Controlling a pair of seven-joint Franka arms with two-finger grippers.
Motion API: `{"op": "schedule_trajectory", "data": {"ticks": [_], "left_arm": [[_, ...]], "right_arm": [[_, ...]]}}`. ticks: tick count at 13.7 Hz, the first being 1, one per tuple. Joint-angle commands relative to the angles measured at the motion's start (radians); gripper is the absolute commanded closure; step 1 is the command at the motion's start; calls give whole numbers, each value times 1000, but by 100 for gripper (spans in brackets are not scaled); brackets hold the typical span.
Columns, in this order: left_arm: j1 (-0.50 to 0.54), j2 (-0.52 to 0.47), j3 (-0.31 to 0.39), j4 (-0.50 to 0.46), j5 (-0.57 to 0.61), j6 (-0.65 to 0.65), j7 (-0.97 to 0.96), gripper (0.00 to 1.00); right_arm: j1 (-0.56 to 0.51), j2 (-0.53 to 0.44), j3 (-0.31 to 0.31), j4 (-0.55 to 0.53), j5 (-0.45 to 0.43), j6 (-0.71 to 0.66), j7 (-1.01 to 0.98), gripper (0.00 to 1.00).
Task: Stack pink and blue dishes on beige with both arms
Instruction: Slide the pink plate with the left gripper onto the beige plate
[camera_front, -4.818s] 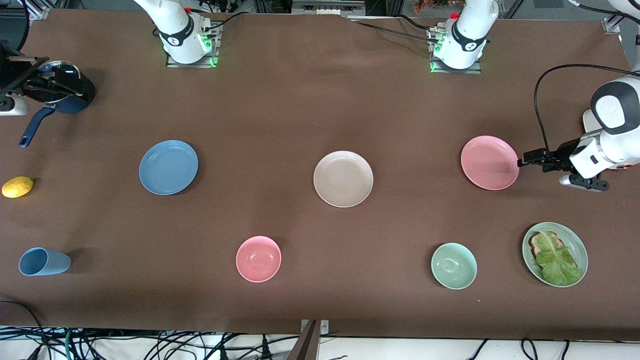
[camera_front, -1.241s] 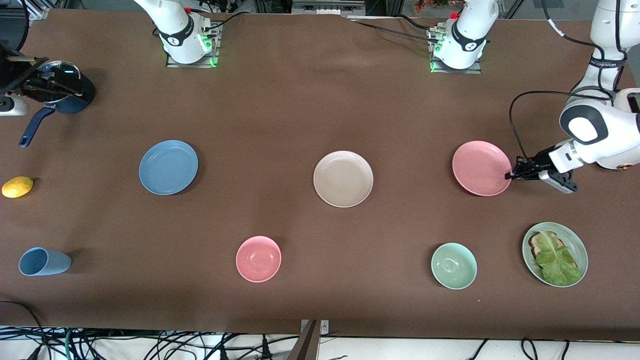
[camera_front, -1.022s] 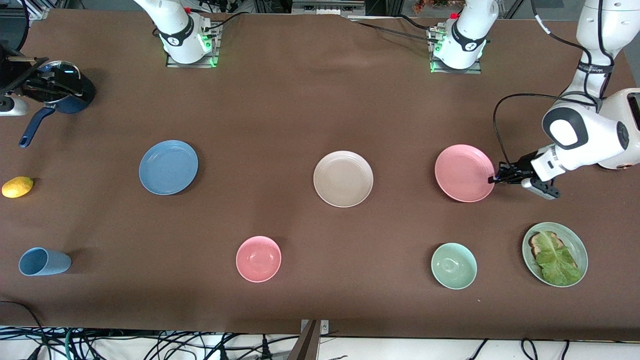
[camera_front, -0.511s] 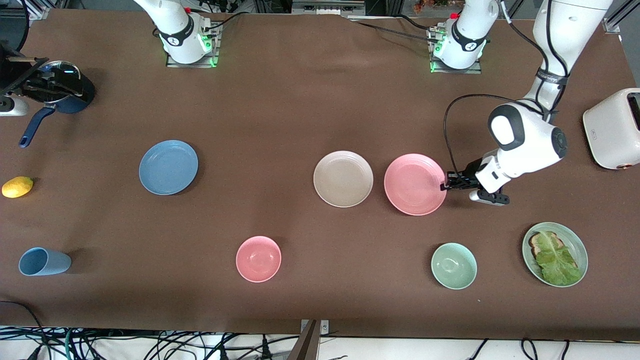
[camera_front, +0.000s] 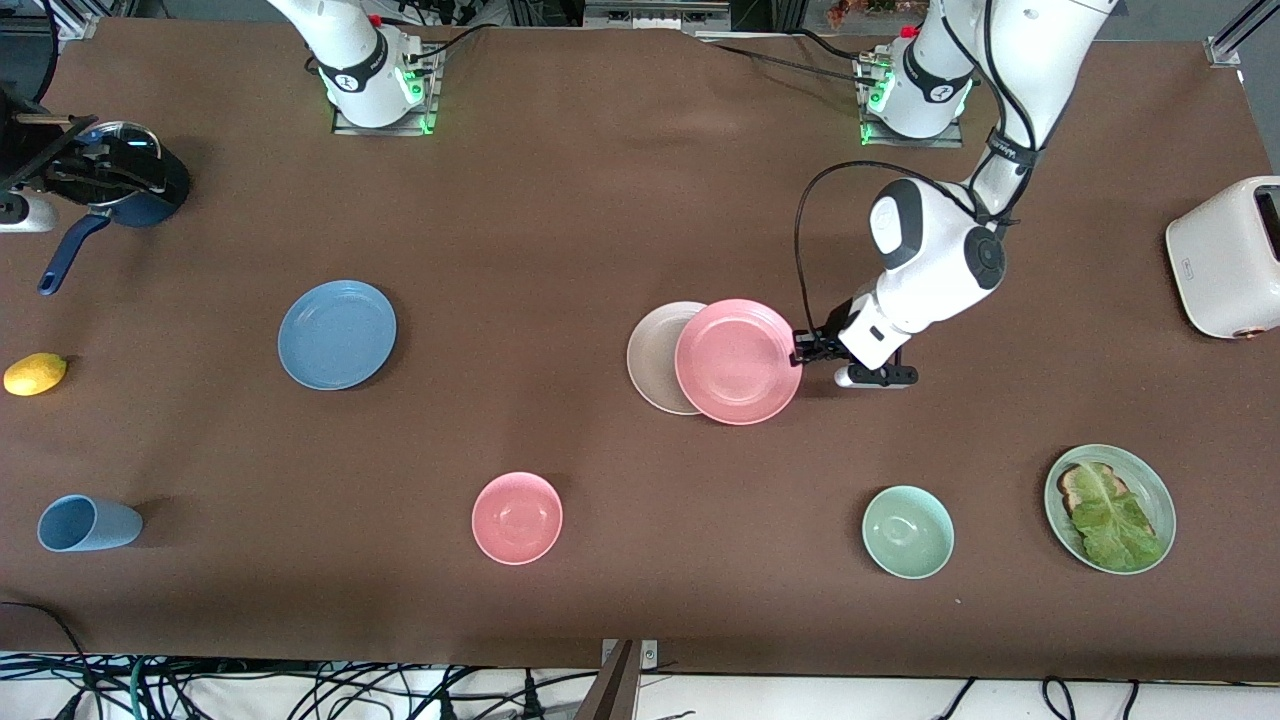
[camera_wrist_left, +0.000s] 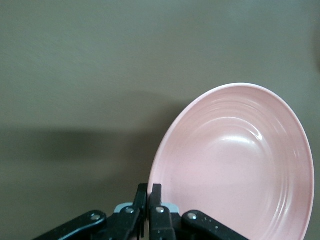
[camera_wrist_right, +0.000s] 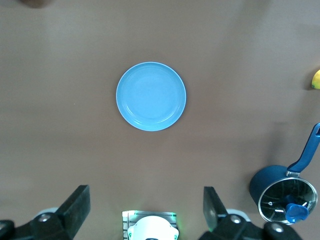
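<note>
Next, the left gripper releases the pink plate squarely on the beige plate (camera_front: 684, 359), so that it covers the crescent that still shows.
The pink plate (camera_front: 738, 361) hangs by its rim in my left gripper (camera_front: 800, 350), which is shut on the edge toward the left arm's end of the table. It overlaps most of the beige plate (camera_front: 652, 356), of which only a crescent shows. In the left wrist view the pink plate (camera_wrist_left: 235, 165) tilts away from the shut fingers (camera_wrist_left: 156, 196). The blue plate (camera_front: 337, 334) lies flat toward the right arm's end. My right gripper (camera_wrist_right: 146, 199) waits high over the table, open and empty, with the blue plate (camera_wrist_right: 151, 96) below it.
A pink bowl (camera_front: 517, 517), a green bowl (camera_front: 907, 531) and a green plate with toast and lettuce (camera_front: 1110, 508) sit nearer the camera. A blue cup (camera_front: 88, 523), a lemon (camera_front: 35, 373) and a blue pot (camera_front: 130, 185) are at the right arm's end, a toaster (camera_front: 1225, 255) at the left arm's.
My left gripper has carried the pink plate from the left arm's end toward the middle, and it now overlaps the beige plate. The blue plate has stayed put.
</note>
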Motion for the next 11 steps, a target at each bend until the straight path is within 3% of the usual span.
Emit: {"op": "schedule_trajectory", "data": {"ticks": [1, 7, 11], "left_arm": [[-80, 15, 13, 17, -37, 61, -84, 100], [-203, 89, 19, 17, -37, 208, -207, 100], [-219, 109, 19, 6, -37, 236, -207, 100]], "right_arm": [[-4, -7, -1, -3, 16, -6, -7, 0], [-4, -7, -1, -3, 16, -6, -8, 0], [-4, -7, -1, -3, 16, -6, -8, 0]]}}
